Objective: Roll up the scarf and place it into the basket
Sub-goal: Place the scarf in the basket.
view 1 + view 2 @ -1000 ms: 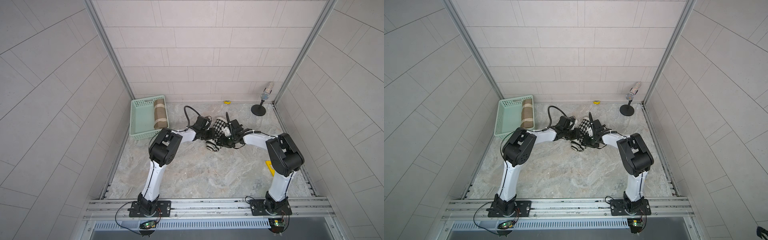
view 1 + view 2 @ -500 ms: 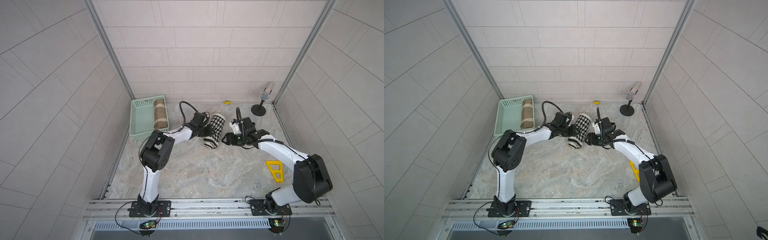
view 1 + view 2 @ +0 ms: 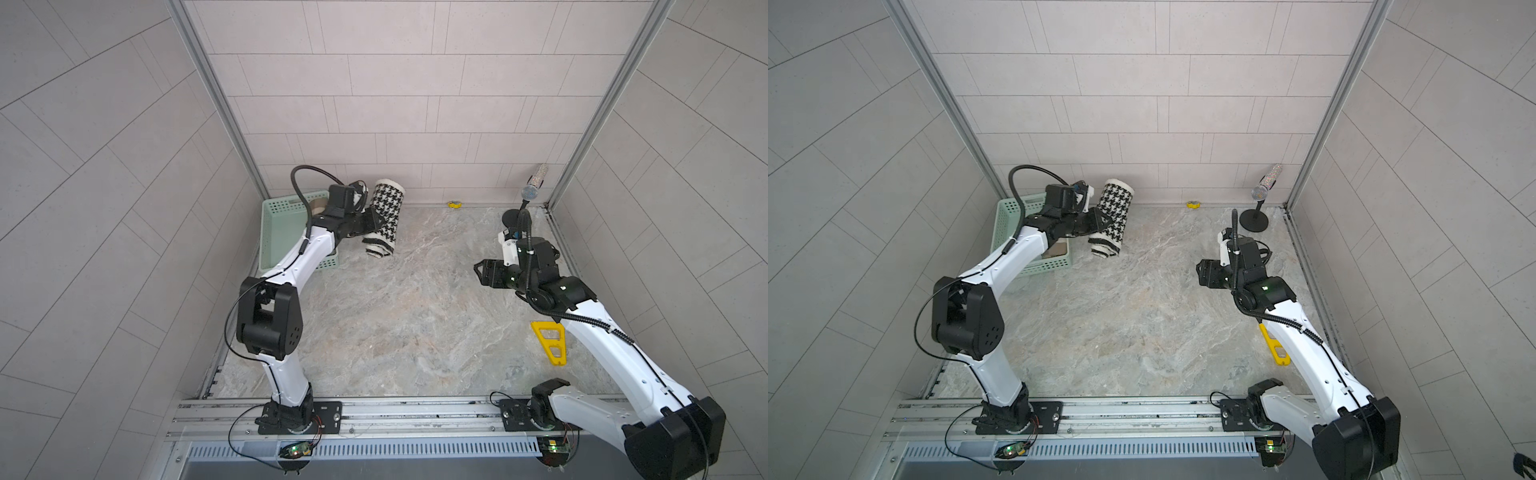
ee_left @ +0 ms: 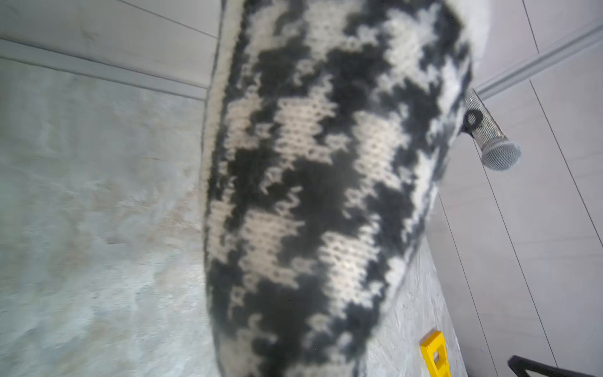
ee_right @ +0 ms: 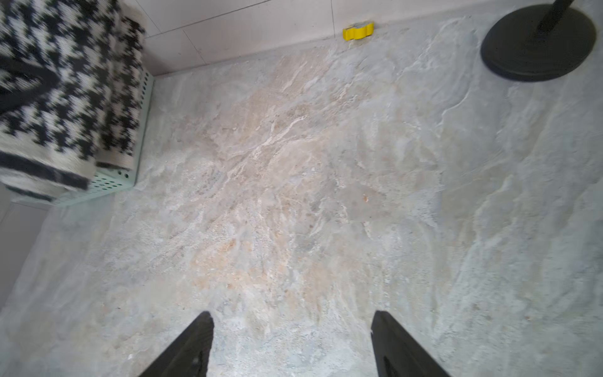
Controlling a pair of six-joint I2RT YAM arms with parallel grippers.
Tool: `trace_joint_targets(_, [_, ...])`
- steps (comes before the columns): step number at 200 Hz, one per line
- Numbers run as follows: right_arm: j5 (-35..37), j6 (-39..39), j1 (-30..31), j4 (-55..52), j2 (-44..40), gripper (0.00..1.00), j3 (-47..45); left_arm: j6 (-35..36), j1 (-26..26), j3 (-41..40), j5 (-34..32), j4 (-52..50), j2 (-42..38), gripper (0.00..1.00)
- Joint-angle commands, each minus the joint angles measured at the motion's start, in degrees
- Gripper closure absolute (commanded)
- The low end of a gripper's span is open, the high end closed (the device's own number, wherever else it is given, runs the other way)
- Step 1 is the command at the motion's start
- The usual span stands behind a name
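I need to use my left gripper to set the scarf down in the mint-green basket [image 3: 289,237], alongside the tan roll, and let go of it there.
The scarf [image 3: 385,216] [image 3: 1113,218] is a black-and-white houndstooth roll, held off the floor near the back wall, just right of the basket [image 3: 279,226] [image 3: 1011,222]. My left gripper [image 3: 377,223] [image 3: 1103,225] is shut on the roll's middle. In the left wrist view the scarf [image 4: 310,196] fills the middle of the frame and hides the fingers. My right gripper [image 3: 478,272] [image 3: 1200,272] [image 5: 290,315] stands open and empty over bare floor at mid right, well away from the scarf [image 5: 65,91]. The mint-green basket wall [image 5: 143,130] shows behind the roll.
A tan roll [image 3: 318,204] lies in the basket. A microphone [image 3: 530,192] on a black stand [image 5: 535,49] is at the back right corner. A yellow triangle [image 3: 550,340] lies by the right wall and a small yellow piece [image 3: 456,204] by the back wall.
My right gripper let go of the scarf, opened wide and drew back to the right. My left arm lifted the roll and carried it back and left, toward the basket.
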Motion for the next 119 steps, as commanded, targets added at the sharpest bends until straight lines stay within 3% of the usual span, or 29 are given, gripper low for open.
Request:
trace_joint_targets(1, [6.6, -3.5, -0.3, -4.7, -1.2, 0.08, 0.2, 3.5, 7.5, 3.4, -1.7, -5.7, -1.8, 1.00])
trace_joint_targets(17, [8.9, -3.9, -0.6, -5.5, -2.0, 0.00, -0.1, 3.2, 13.3, 4.1, 1.2, -5.4, -0.6, 1.00])
trace_joint_targets(57, [13.3, -4.3, -0.7, -6.9, -4.0, 0.00, -0.8, 3.8, 23.9, 9.3, 8.9, -6.6, 6.9, 1.00])
trace_joint_targets(119, [17.1, -3.6, -0.7, -9.4, -4.6, 0.00, -1.1, 7.8, 30.9, 19.4, 10.6, -13.0, 21.2, 1.00])
